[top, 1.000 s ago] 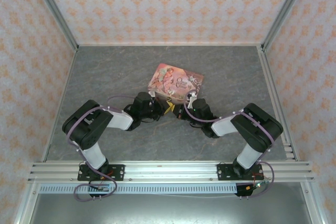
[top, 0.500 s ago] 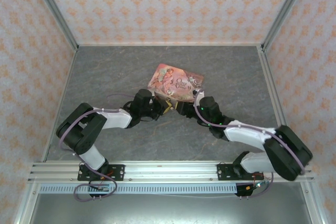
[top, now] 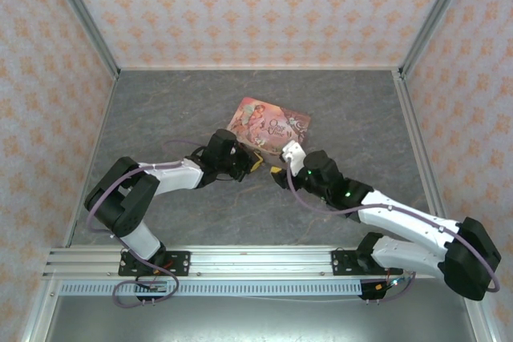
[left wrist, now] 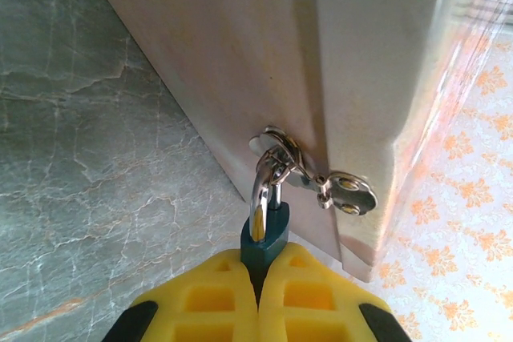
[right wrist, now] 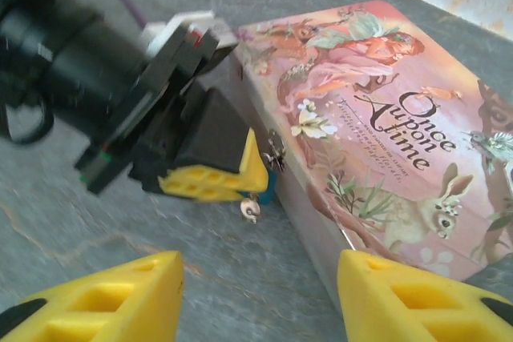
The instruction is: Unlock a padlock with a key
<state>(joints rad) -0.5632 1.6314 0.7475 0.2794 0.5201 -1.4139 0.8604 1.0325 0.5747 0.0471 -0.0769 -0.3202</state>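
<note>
The padlock's shackle sits shut in its body, so my right gripper should pinch the key's head [right wrist: 250,209] and turn it while my left gripper steadies the padlock.
A tiny blue-teal padlock [left wrist: 265,234] hangs by its metal shackle from the hasp [left wrist: 321,186] on the front of the pink picture box [right wrist: 377,126]. My left gripper [left wrist: 258,294] is shut on the padlock's body, yellow pads pressed together around it. In the right wrist view the padlock [right wrist: 267,187] peeks out beside the left gripper's pads [right wrist: 212,178], and a small silver key [right wrist: 250,211] sticks out below it. My right gripper [right wrist: 256,298] stands open a little short of the key, with nothing between its fingers. From above, the left gripper is at the middle of the box's near edge, with a gap between it and the right one.
The pink box [top: 269,124] lies flat mid-table on the grey marble surface [top: 160,110]. Patterned walls close in the back and both sides. The left arm's black wrist and cable [right wrist: 72,70] crowd the space left of the padlock.
The right arm has stretched out and its gripper has pulled back slightly toward the near right. The left gripper has risen a bit, staying on the padlock.
</note>
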